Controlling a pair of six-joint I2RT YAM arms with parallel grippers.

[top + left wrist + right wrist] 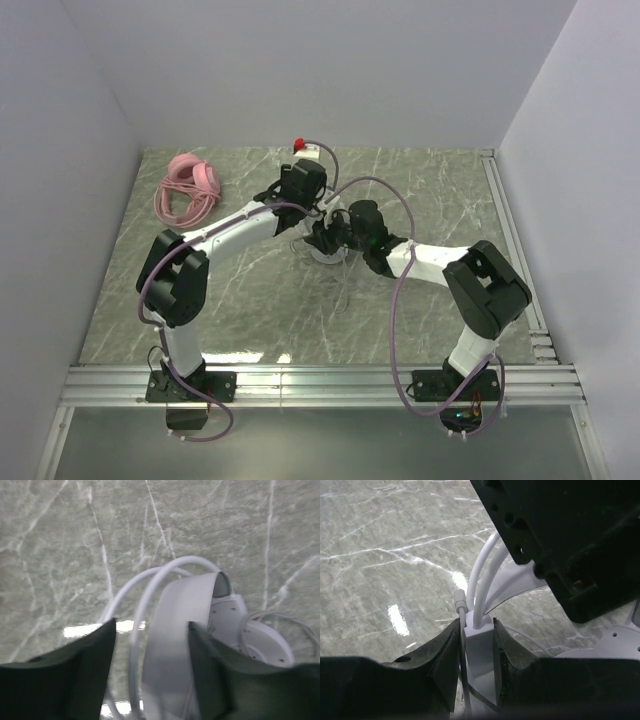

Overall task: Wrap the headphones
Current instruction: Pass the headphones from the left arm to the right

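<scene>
The left gripper's fingers straddle both the white headband and the wire hoop, so the robot's left gripper needs to back off and close on the wire hoop alone (142,600).
The white headphones (327,257) lie at the table's middle, mostly hidden under both grippers. My left gripper (312,215) hangs over them, open, its fingers either side of the white headband (175,640) and a thin white wire hoop (136,630); there is a gap beside the left finger (85,670). One ear cup (265,647) shows to the right. My right gripper (476,625) is shut on the headband's white slider block (481,652), with a thin cable and its plug (461,600) pinched along the left finger. The pink headphones (186,186) lie with their cable at the far left.
A small red-and-white part of my left gripper shows against the table's far edge. Metal rails run along the right side (510,240) and the near edge (320,380). White walls close in the table. The left gripper's black body (570,540) fills the right wrist view's upper right.
</scene>
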